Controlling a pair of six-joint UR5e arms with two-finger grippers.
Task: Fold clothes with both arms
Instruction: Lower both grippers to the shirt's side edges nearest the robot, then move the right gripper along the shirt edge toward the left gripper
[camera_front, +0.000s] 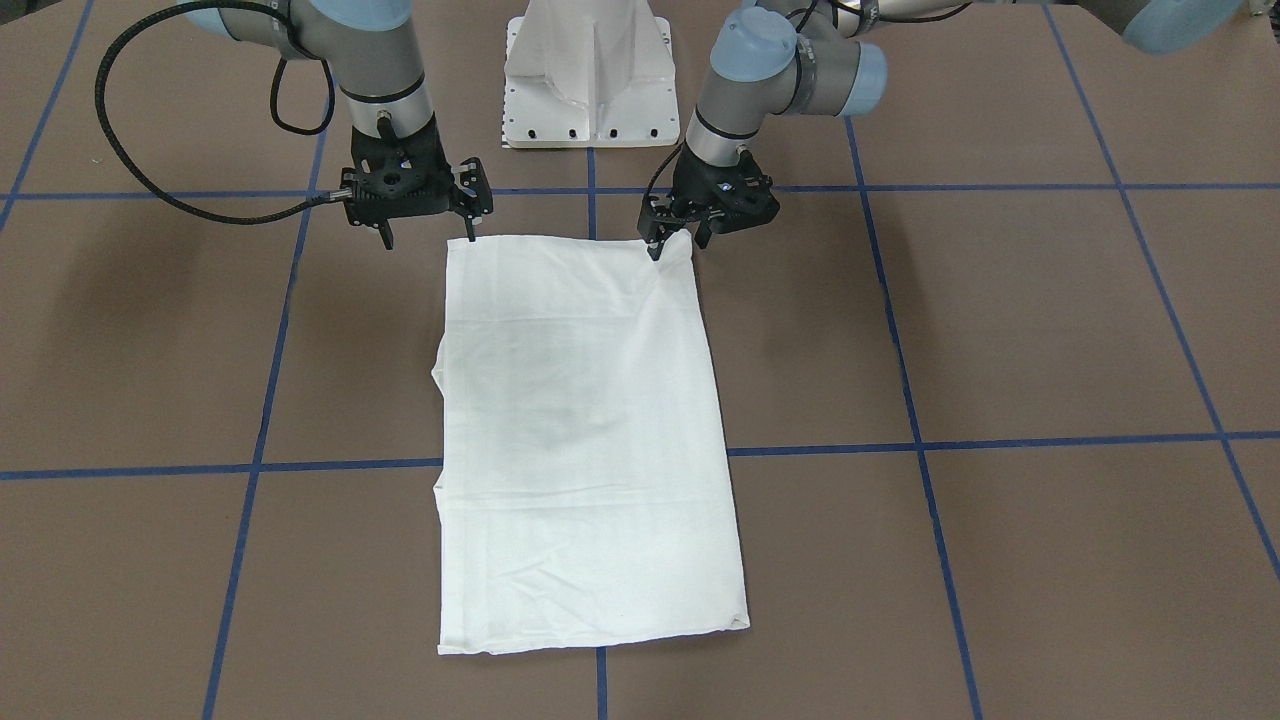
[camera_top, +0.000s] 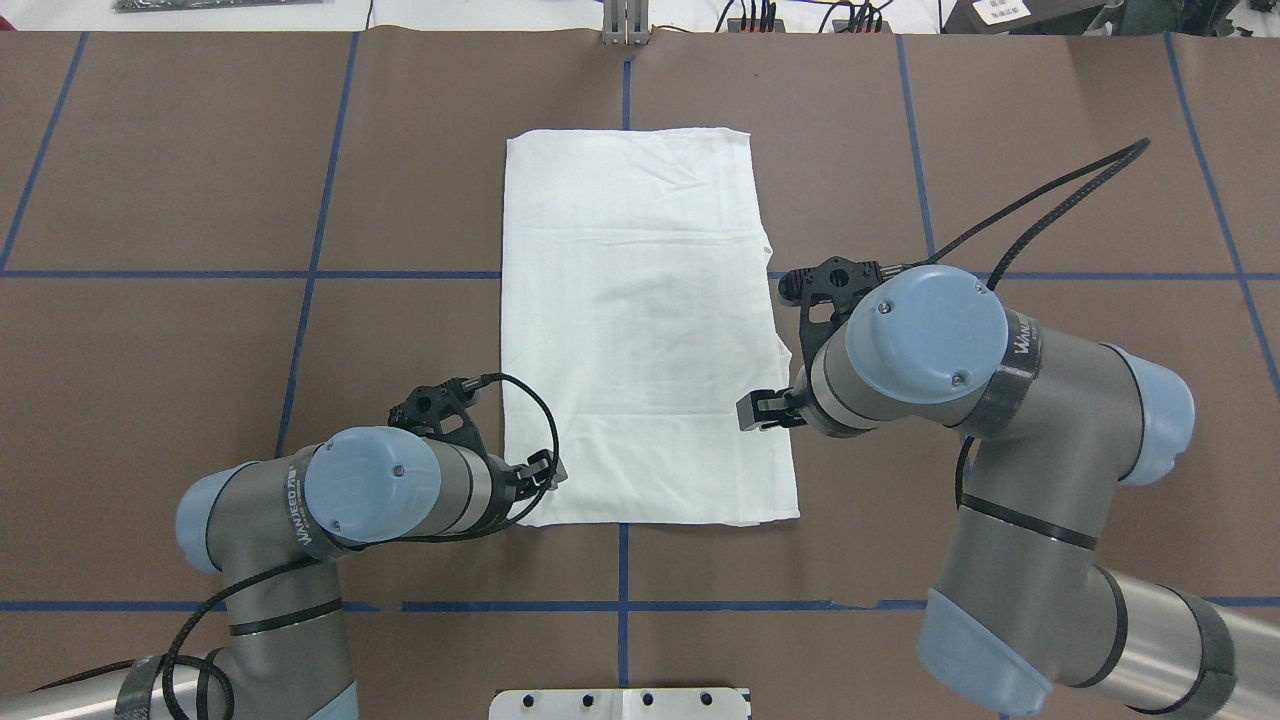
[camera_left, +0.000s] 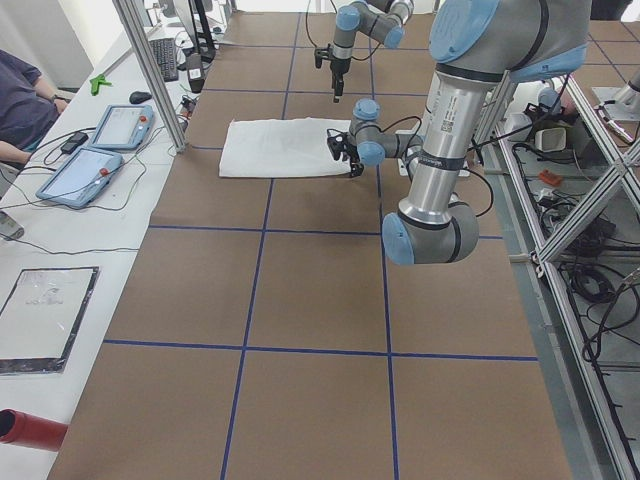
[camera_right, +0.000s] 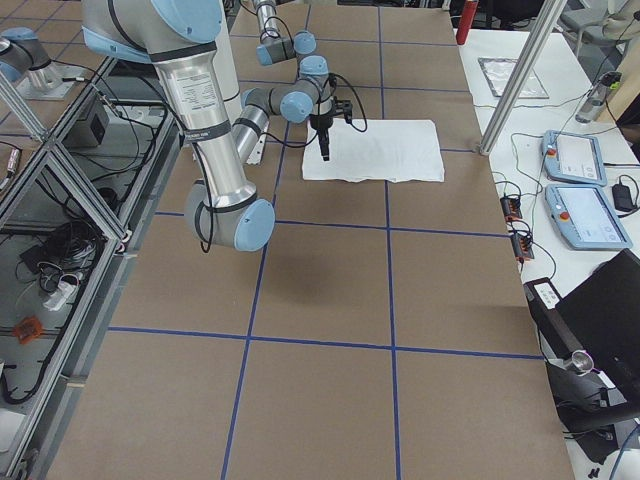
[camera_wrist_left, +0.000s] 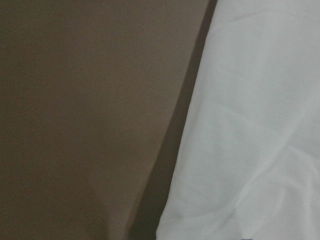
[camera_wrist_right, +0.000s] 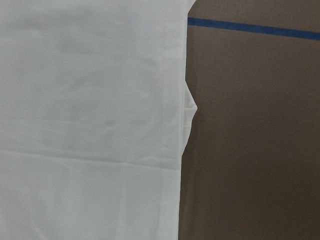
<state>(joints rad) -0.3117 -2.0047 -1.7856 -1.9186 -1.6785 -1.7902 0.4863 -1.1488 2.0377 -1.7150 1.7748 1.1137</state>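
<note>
The robot's right gripper needs to close on the white shirt's near edge (camera_front: 493, 244), just in from the corner opposite the one at the left gripper.
The clothes are one white shirt (camera_front: 590, 430), folded into a long rectangle that lies flat on the brown table (camera_front: 1000, 330), also seen from above (camera_top: 640, 330). No text or label shows on the shirt. My left gripper (camera_front: 678, 242) is low at the shirt's corner nearest the robot. Its fingers are open and straddle that corner, which is slightly raised. My right gripper (camera_front: 428, 238) hovers open above the other near corner, one fingertip over the cloth edge. The left wrist view shows the shirt's edge (camera_wrist_left: 260, 125) close up and blurred. The right wrist view shows the shirt's hem (camera_wrist_right: 85, 115) from higher up.
The white pedestal base (camera_front: 588, 75) stands just behind the shirt's near edge. Blue tape lines (camera_front: 1000, 440) grid the table. In the left side view two tablets (camera_left: 100, 150) lie on a side bench beside a seated person (camera_left: 20, 100).
</note>
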